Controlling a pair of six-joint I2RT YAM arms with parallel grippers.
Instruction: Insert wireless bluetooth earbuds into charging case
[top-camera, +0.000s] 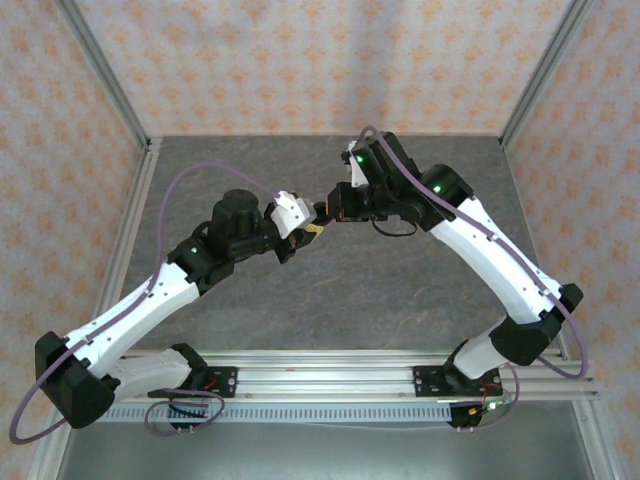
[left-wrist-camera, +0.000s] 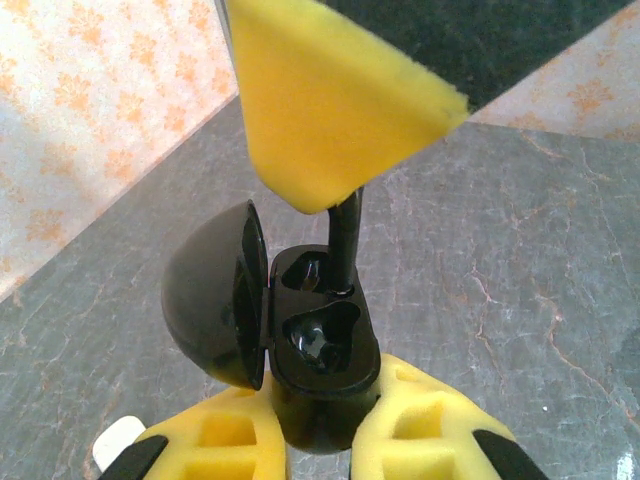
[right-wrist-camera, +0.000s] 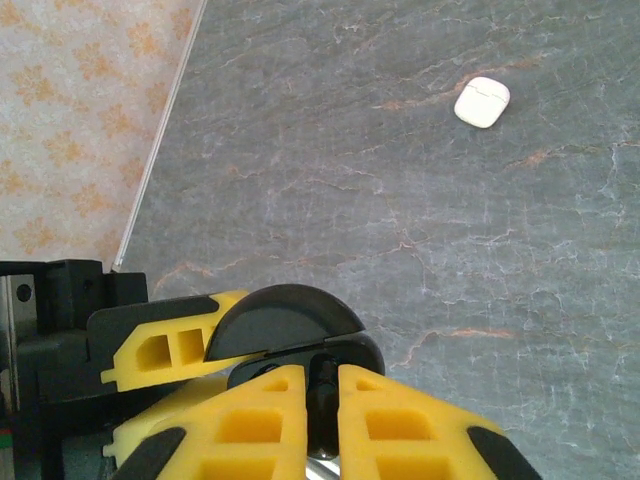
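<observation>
The earbud's stem (left-wrist-camera: 345, 238) stands high at the edge of the far socket, so my right gripper needs to open, retake the earbud's head and turn the earbud to seat it.
A black charging case (left-wrist-camera: 320, 345) is held above the table, its domed lid (left-wrist-camera: 205, 295) swung open to the left. My left gripper (left-wrist-camera: 320, 435) is shut on the case's lower body, one yellow finger on each side. A black earbud (left-wrist-camera: 345, 235) stands upright with its tip in the case's far socket; the near socket holds nothing. My right gripper (right-wrist-camera: 322, 385) is shut on that earbud (right-wrist-camera: 322, 410), directly over the far socket. In the top view the left gripper (top-camera: 303, 233) and right gripper (top-camera: 326, 212) meet at mid-table.
A closed white case (right-wrist-camera: 482, 101) lies on the grey marbled table (right-wrist-camera: 420, 230), away from both grippers. Patterned walls with metal frame posts (top-camera: 110, 90) enclose the table on three sides.
</observation>
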